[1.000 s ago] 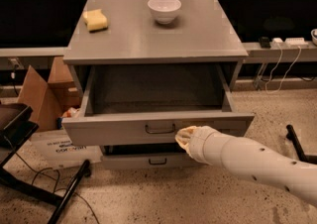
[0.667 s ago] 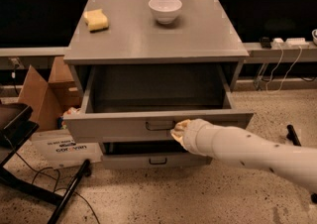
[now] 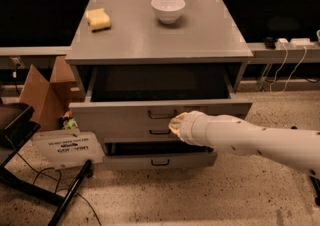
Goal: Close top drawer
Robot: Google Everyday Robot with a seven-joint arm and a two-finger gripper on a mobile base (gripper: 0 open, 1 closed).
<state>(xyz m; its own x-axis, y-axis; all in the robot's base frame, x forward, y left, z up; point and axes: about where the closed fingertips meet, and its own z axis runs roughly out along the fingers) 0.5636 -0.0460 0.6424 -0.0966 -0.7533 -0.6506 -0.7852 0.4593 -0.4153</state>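
Next, the gripper should push the top drawer, now part-way open with the shut fingers against its front beside the handle, until it is flush with the front of the grey cabinet (image 3: 157,94).
The top drawer (image 3: 115,116) of the grey cabinet (image 3: 160,40) is part-way open, with its dark inside showing above the front panel. Its small dark handle (image 3: 161,115) sits in the middle of the panel. My gripper (image 3: 176,123) is at the end of the white arm (image 3: 250,137), which reaches in from the right. It is pressed against the drawer front just right of and below the handle.
A middle drawer handle (image 3: 160,131) and a slightly open bottom drawer (image 3: 160,161) sit below. A white bowl (image 3: 168,8) and a yellow sponge (image 3: 98,19) rest on the cabinet top. A cardboard box (image 3: 42,95), a white sign (image 3: 67,149) and a black stand (image 3: 30,180) are at the left.
The top drawer has slid a good way back into the cabinet, and my gripper has moved forward with its front panel.
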